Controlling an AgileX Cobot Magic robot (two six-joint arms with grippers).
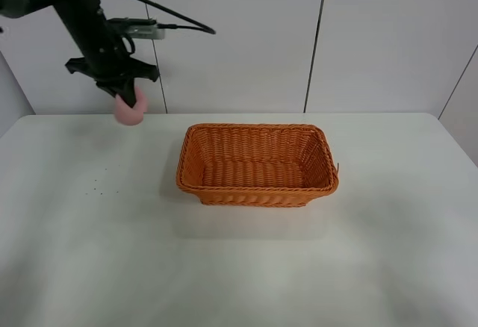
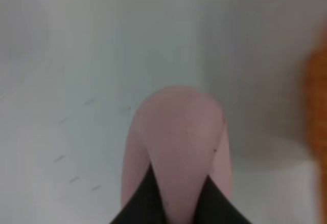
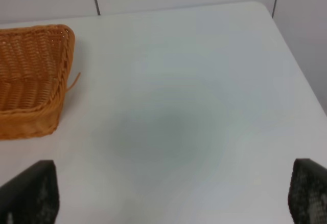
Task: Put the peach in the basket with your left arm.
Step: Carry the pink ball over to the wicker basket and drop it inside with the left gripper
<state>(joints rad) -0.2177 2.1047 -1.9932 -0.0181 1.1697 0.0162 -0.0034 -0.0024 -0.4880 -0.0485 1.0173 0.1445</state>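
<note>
The robot's left gripper needs to let go of the pink peach on the basket's bottom by the middle of its near side [image 1: 254, 177].
The pink peach [image 1: 130, 112] hangs in the air at the far left, held by my left gripper [image 1: 128, 97], which is shut on it from above. In the left wrist view the peach [image 2: 179, 142] fills the middle, with black fingers [image 2: 148, 203] clamped on its sides. The orange-brown wicker basket [image 1: 257, 187] stands in the middle of the white table, well to the right of the peach and lower; its inside shows nothing in it. An edge of the basket [image 2: 317, 101] shows blurred in the left wrist view. My right gripper [image 3: 173, 196] is open, right of the basket [image 3: 30, 81].
The white table [image 1: 89, 252] spreads around the basket. A few small dark specks [image 1: 101, 185] lie on it at the left. White wall panels [image 1: 373, 36] stand behind the table's back edge.
</note>
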